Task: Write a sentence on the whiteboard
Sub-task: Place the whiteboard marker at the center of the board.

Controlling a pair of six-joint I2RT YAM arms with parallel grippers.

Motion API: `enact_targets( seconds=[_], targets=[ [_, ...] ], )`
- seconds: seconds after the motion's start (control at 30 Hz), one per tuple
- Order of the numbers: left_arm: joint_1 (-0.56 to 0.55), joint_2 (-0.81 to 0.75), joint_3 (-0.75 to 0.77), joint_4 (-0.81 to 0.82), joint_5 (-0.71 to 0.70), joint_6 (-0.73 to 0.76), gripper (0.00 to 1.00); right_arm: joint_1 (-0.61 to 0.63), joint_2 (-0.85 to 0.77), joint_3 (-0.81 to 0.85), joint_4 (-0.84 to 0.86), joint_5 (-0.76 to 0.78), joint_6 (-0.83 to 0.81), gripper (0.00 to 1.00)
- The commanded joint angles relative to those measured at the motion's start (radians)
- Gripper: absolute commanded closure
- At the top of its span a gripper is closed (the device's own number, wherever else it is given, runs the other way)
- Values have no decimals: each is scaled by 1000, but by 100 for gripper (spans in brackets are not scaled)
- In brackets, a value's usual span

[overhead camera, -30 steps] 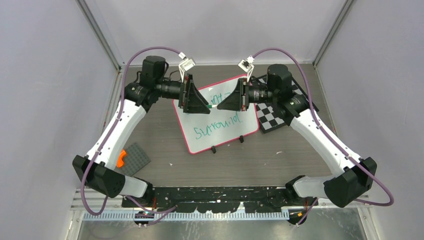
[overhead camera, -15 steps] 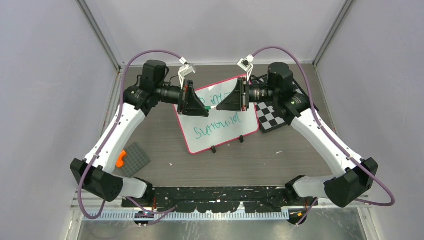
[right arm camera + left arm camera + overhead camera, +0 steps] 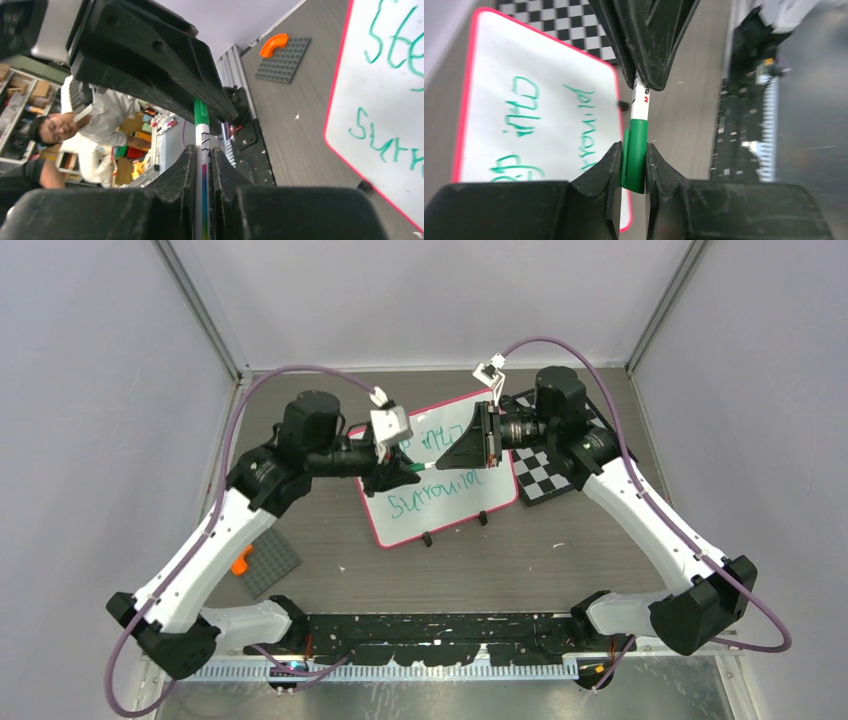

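Next, my left gripper releases the marker on the bare table (image 3: 309,499), in the space between the grey studded plate and the whiteboard. The marker now hangs level above the whiteboard.
The whiteboard (image 3: 445,510) lies tilted at mid-table, red-rimmed, with the green sentence (image 3: 435,500) on it; the arms cover part of its upper line. Above it a marker (image 3: 424,466) hangs level between the two grippers. My left gripper (image 3: 408,472) is shut on the marker's green cap (image 3: 634,155). My right gripper (image 3: 442,457) is shut on the white barrel (image 3: 202,170). In the left wrist view the barrel (image 3: 640,100) runs up from my left gripper (image 3: 634,147) into the opposite fingers. In the right wrist view the green cap (image 3: 201,107) sits beyond my right gripper (image 3: 202,150).
A black-and-white checkered board (image 3: 545,475) lies under the whiteboard's right edge. A grey studded plate (image 3: 268,560) with an orange piece (image 3: 240,562) sits at the near left. Two black clips (image 3: 427,538) stand at the whiteboard's near rim. Grey walls close in both sides.
My left gripper has closed on the green cap and its wrist has rolled over. The left arm's elbow has swung down and to the left. The right arm holds still.
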Motion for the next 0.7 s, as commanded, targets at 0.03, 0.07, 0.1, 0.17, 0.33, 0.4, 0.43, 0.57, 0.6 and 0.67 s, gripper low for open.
enact_targets(
  seconds=[0.03, 0.07, 0.1, 0.17, 0.33, 0.4, 0.43, 0.57, 0.6, 0.67],
  targets=[
    [-200, -24, -42, 236, -336, 258, 100, 88, 40, -10, 100, 18, 87, 100],
    [-201, -30, -49, 236, -360, 272, 100, 87, 38, -7, 87, 17, 69, 100],
    [-200, -39, -55, 231, -365, 290, 100, 87, 34, 0, 59, 19, 33, 100],
    [-197, -63, -69, 211, -360, 306, 100, 83, 23, 19, -25, 32, -55, 100],
    [-160, -109, -93, 136, -306, 265, 100, 31, 2, 52, -134, 81, -147, 66],
    [-125, -118, -93, 117, -298, 216, 100, 0, -1, 75, -168, 120, -178, 39],
    [-97, -120, -90, 108, -283, 193, 100, -17, -1, 93, -176, 136, -188, 24],
    [41, -115, -77, 90, -242, 83, 100, -103, 15, 151, -176, 176, -181, 20],
    [78, -109, -71, 94, -242, 45, 100, -117, 20, 163, -177, 178, -179, 19],
    [176, -85, -48, 111, -265, -82, 100, -140, 26, 175, -178, 188, -175, 19]
  ],
)
